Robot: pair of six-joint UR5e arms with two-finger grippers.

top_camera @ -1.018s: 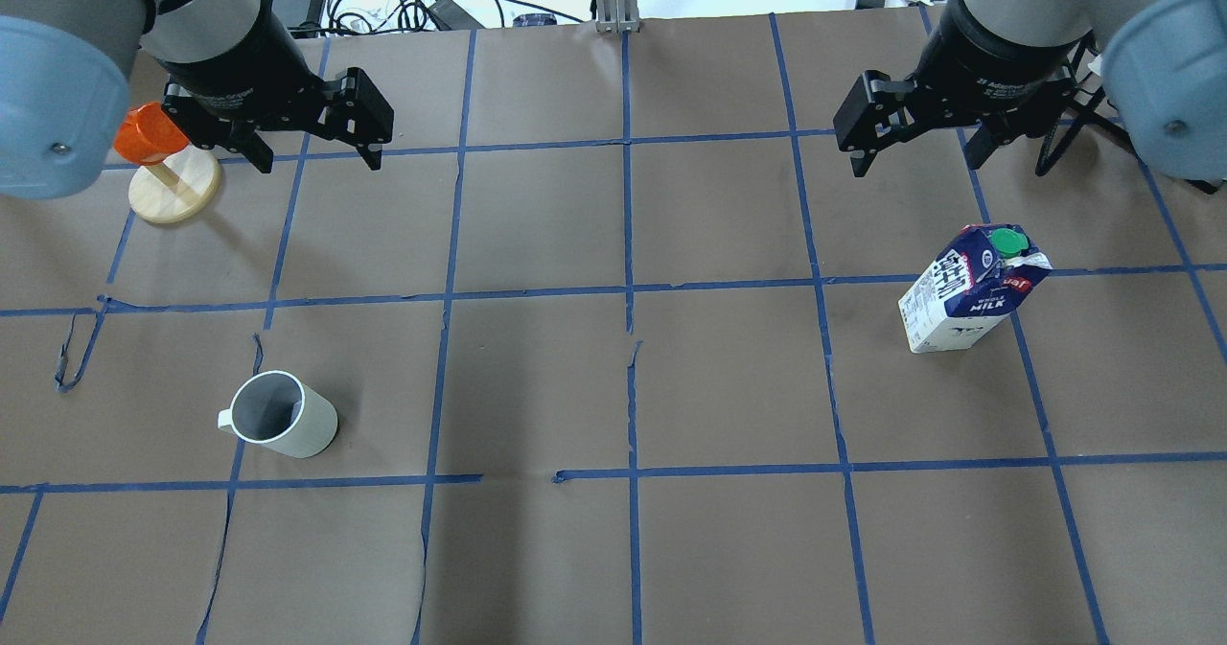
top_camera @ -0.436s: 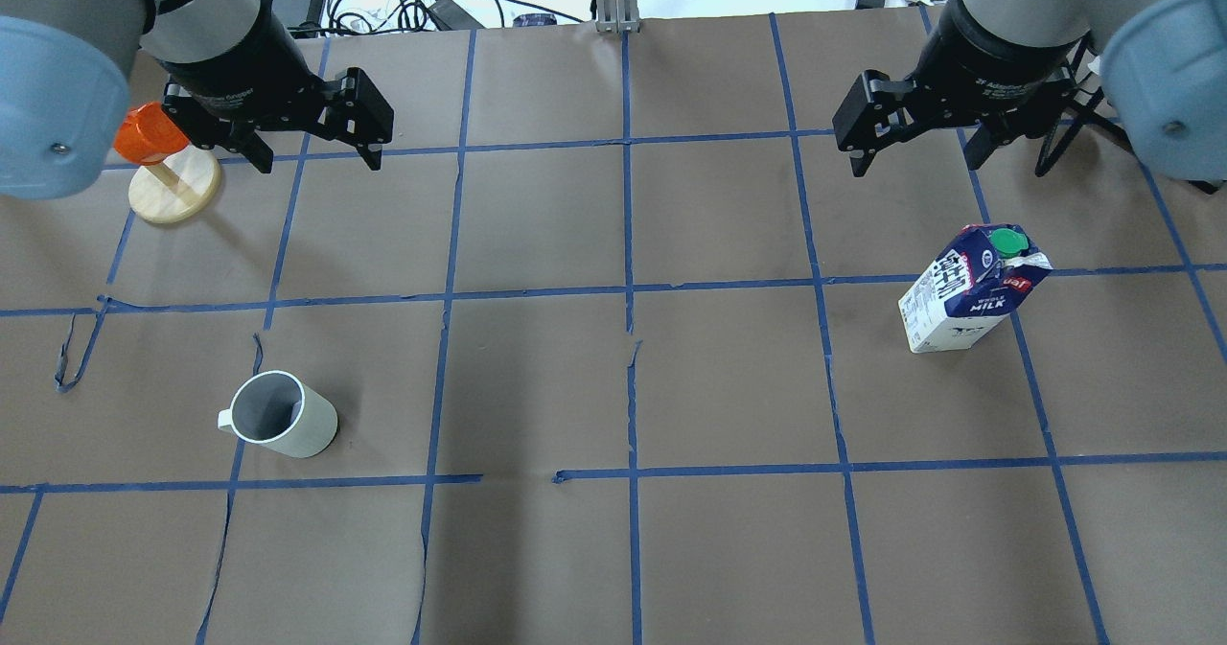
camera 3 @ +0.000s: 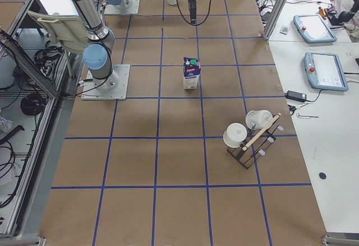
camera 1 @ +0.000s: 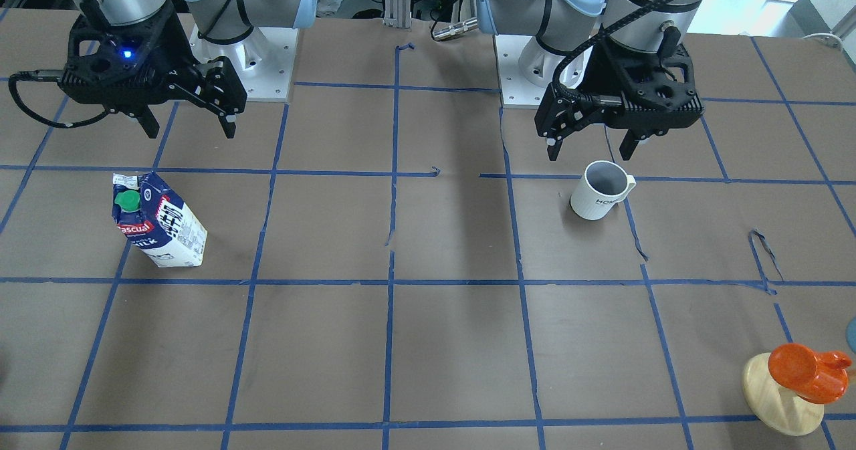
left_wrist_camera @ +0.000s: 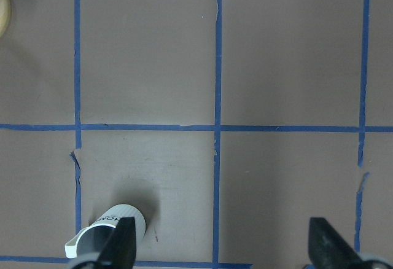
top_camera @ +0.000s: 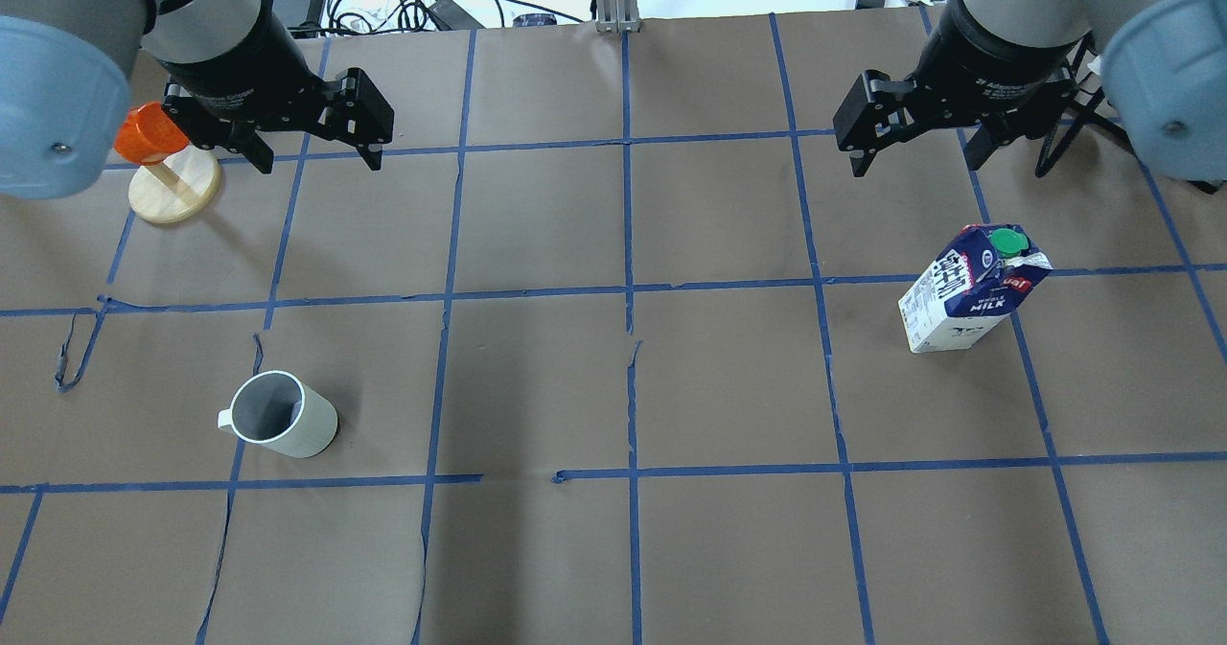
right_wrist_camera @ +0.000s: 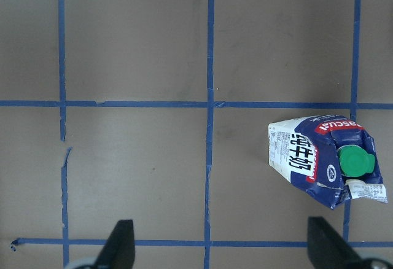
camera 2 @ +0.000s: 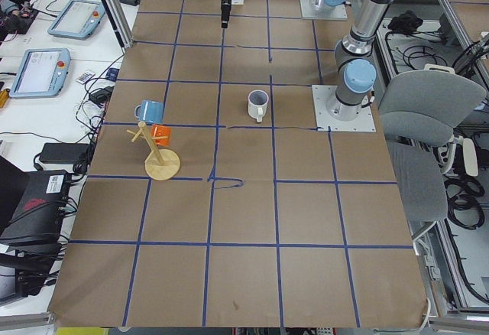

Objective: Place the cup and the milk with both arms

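Note:
Next, my left gripper closes on the white cup's rim [camera 1: 587, 173] [left_wrist_camera: 115, 231] across from the cup's handle, with one finger inside the cup.
The white cup [top_camera: 278, 415] stands upright on the brown table cover at the near left, handle to the left; it also shows in the front view [camera 1: 598, 190] and at the bottom of the left wrist view [left_wrist_camera: 113, 235]. The blue and white milk carton [top_camera: 968, 290] with its green cap stands at the right and shows in the front view [camera 1: 157, 221] and the right wrist view [right_wrist_camera: 322, 158]. My left gripper [top_camera: 316, 158] is open and empty, held high, apart from the cup. My right gripper [top_camera: 915, 164] is open and empty, held high, apart from the milk.
An orange cup on a round wooden stand [top_camera: 173, 190] sits at the far left, beside my left gripper. A rack with white cups [camera 3: 249, 133] stands toward the table's right end. Blue tape lines [top_camera: 628, 290] grid the cover. Cables lie past the far edge.

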